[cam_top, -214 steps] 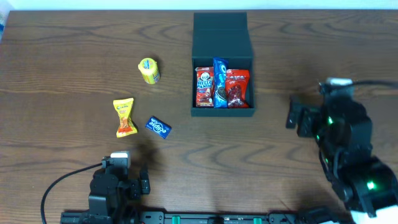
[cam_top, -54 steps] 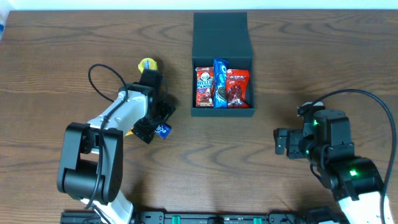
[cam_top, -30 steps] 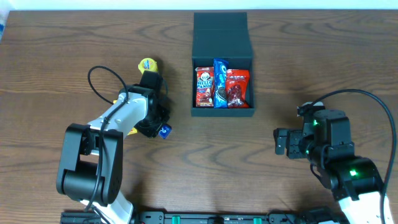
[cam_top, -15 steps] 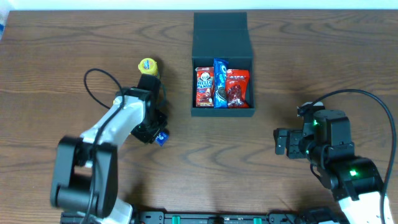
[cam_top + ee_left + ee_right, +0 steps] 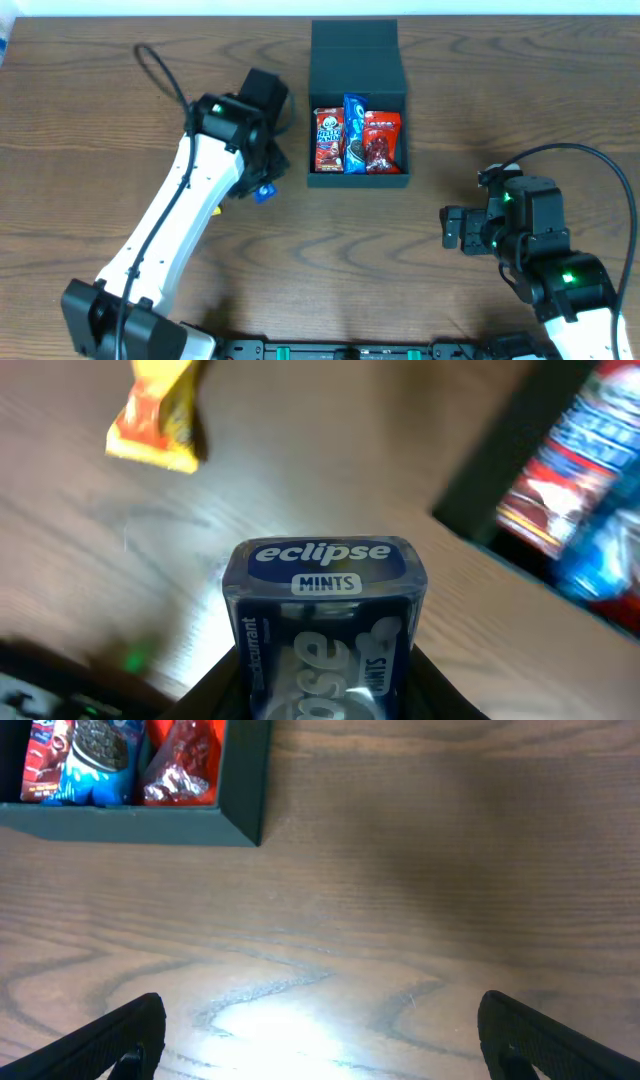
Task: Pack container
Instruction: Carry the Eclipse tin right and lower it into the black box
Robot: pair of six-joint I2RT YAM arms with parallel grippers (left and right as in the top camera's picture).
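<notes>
Next, my left gripper sets the blue Eclipse mints tin down on the front half of the red panda packet (image 5: 325,150) (image 5: 560,478).
The dark teal container (image 5: 358,178) stands open at the table's back centre, its flap lid (image 5: 355,50) lying behind it. Inside are a red packet (image 5: 328,138), a blue packet (image 5: 353,132) and another red packet (image 5: 381,140). My left gripper (image 5: 262,180) hangs just left of the container, shut on a blue Eclipse mints tin (image 5: 265,192). In the left wrist view the mints tin (image 5: 322,610) stands upright between the dark fingers, above the wood, with the container wall (image 5: 500,470) to the right. My right gripper (image 5: 453,228) is open and holds nothing.
A yellow-orange candy packet (image 5: 157,410) lies on the table left of the tin; from overhead my left arm (image 5: 170,230) covers nearly all of it. The right wrist view shows the container's corner (image 5: 245,780) and bare wood between the fingers (image 5: 130,1035).
My left arm has lifted the mints tin off the table and swung it up and right, closer to the container. The right arm has not moved.
</notes>
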